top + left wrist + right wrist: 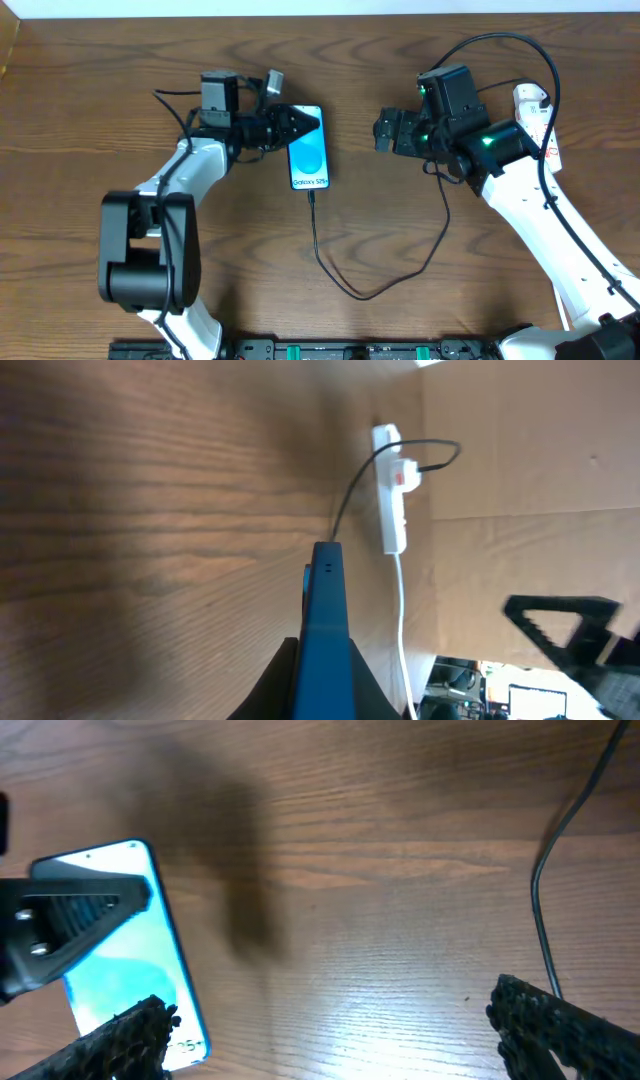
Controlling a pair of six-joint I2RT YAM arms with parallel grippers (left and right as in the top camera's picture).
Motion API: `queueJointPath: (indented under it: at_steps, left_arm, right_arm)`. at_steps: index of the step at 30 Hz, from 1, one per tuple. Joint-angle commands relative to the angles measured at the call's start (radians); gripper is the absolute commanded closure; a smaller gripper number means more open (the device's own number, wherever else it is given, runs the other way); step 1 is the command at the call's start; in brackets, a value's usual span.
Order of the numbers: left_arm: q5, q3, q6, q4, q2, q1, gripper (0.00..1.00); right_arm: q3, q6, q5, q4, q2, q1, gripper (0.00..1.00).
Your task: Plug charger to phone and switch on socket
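Observation:
Next, my left gripper lets go of the phone on the bare wood just beyond the charger cable's loop point(350, 178), short of my right gripper.
The phone point(309, 155) is held above the table with its blue screen up. My left gripper point(298, 125) is shut on its far end. In the left wrist view the phone point(325, 610) is seen edge-on between the fingers of my left gripper point(325, 685). The charger cable point(345, 285) meets the phone's near edge, loops across the table and runs right to the socket point(533, 108), which my right arm partly hides. The socket point(392, 490) shows a white plug with a red mark in it. My right gripper point(385, 130) is open and empty, right of the phone point(125, 950).
The wooden table point(80, 120) carries nothing else. The socket's white cord point(402, 620) runs toward the table edge and a cardboard wall point(530, 450). A stretch of the charger cable point(545, 910) lies by my right gripper point(345, 1030).

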Motion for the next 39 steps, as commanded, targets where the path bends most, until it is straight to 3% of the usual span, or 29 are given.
queueJointPath:
  at_steps: [1, 4, 10, 20, 39]
  left_arm:
    - [0.009, 0.013, 0.018, 0.002, 0.020, -0.025, 0.93]
    - [0.003, 0.013, 0.033, 0.001, 0.028, -0.052, 0.92]
    - [-0.166, 0.013, 0.039, -0.064, 0.029, -0.146, 0.92]
    - [-0.325, 0.012, 0.043, -0.063, 0.030, -0.259, 0.92]
    - [-0.323, 0.012, 0.043, -0.062, 0.111, -0.264, 0.92]
  right_arm:
    - [0.009, -0.012, 0.031, -0.005, -0.017, 0.003, 0.01]
    - [0.009, -0.013, 0.031, -0.005, -0.017, 0.003, 0.01]
    - [0.009, -0.013, 0.031, -0.005, -0.017, 0.004, 0.01]
    - [0.009, -0.013, 0.031, -0.020, -0.017, 0.004, 0.01]
    - [0.008, -0.013, 0.031, -0.024, -0.010, 0.005, 0.01]
